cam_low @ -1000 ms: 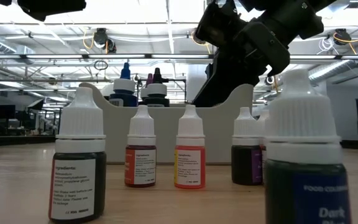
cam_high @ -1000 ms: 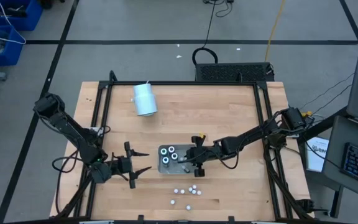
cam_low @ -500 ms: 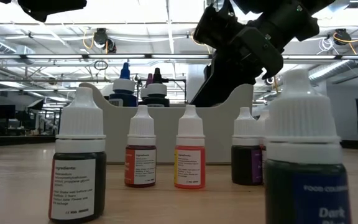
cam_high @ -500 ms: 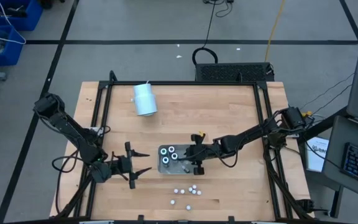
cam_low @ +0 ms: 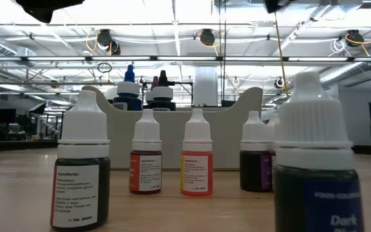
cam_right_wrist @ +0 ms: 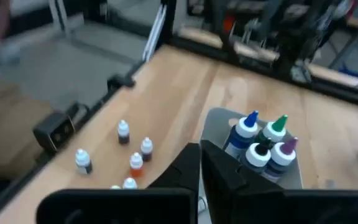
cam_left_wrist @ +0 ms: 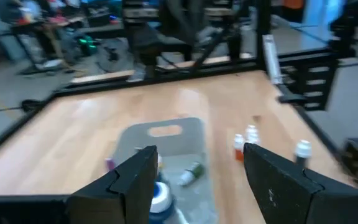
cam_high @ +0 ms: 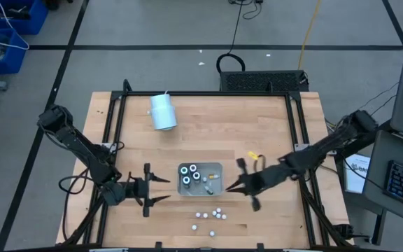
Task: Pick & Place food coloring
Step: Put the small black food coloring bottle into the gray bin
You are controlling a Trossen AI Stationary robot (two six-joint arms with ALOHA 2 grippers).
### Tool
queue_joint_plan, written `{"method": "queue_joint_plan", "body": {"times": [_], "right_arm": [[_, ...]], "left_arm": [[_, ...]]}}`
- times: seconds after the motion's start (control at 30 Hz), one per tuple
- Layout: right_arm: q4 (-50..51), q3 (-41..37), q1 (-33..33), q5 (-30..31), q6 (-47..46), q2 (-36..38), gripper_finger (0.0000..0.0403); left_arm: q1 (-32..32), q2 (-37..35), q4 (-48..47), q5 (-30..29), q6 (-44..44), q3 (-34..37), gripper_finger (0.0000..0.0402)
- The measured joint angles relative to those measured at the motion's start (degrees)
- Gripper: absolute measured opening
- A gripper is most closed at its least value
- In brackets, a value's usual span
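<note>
I will next close my left gripper on the cap of the lone white-capped bottle (cam_high: 194, 227) nearest the left arm's side, in front of the bottle cluster.
The grey tray (cam_high: 213, 170) holds food coloring: dark round bottles with white-ringed tops (cam_high: 191, 174), standing upright, and two small bottles lying on their sides (cam_left_wrist: 190, 173). Several small white-capped bottles (cam_high: 216, 212) stand on the wood near the table's front edge, and they fill the low view (cam_low: 196, 161). My left gripper (cam_high: 157, 190) hangs open just left of the tray, pointing at it. My right gripper (cam_high: 231, 189) is shut and empty, just right of the tray and above the table. In its wrist view the fingers (cam_right_wrist: 191, 163) point at the coloured caps (cam_right_wrist: 261, 140).
A large white cylinder (cam_high: 163, 112) lies on its side at the far left of the table. Black frame rails (cam_high: 117, 119) run along the table's left, right and far edges. Bare wood lies between the cylinder and the tray.
My right gripper has drawn back from over the tray toward the table's right edge and risen, leaving the low view. A small bottle now shows lying in the tray where it was. My left gripper has turned a little at the wrist.
</note>
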State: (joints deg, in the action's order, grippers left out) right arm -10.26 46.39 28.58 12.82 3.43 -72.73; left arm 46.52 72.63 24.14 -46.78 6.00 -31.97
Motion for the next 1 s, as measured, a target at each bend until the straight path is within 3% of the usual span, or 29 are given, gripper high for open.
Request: {"method": "queue_joint_plan", "body": {"times": [0.2,0.37,0.5,0.7,0.87,1.0], "right_arm": [[-16.7,-18.2,0.3,2.6,-2.6,9.3,0.0001],[-22.4,-25.2,-1.4,3.9,-2.9,11.3,0.0001],[-23.1,-26.9,-2.9,3.9,-3.0,11.3,0.0001],[-22.9,-27.7,-3.5,3.7,-4.2,11.3,0.0001],[-22.8,-27.8,-3.5,3.5,-4.3,11.3,0.0001],[-22.8,-27.8,-3.5,3.5,-4.3,11.3,0.0001]], "left_arm": [[-0.7,5.9,2.8,5.8,0.3,-1.1,0.0241],[-1.1,14.8,0.0,10.9,0.5,-8.9,0.0241],[-1.0,22.6,-15.2,14.2,1.5,-21.7,0.0241],[-3.5,33.6,-44.1,21.1,12.7,-44.1,0.0241],[-5.8,40.5,-55.3,31.0,15.7,-57.7,0.0241],[-7.4,44.6,-59.9,36.1,17.1,-63.6,0.0241]]}}
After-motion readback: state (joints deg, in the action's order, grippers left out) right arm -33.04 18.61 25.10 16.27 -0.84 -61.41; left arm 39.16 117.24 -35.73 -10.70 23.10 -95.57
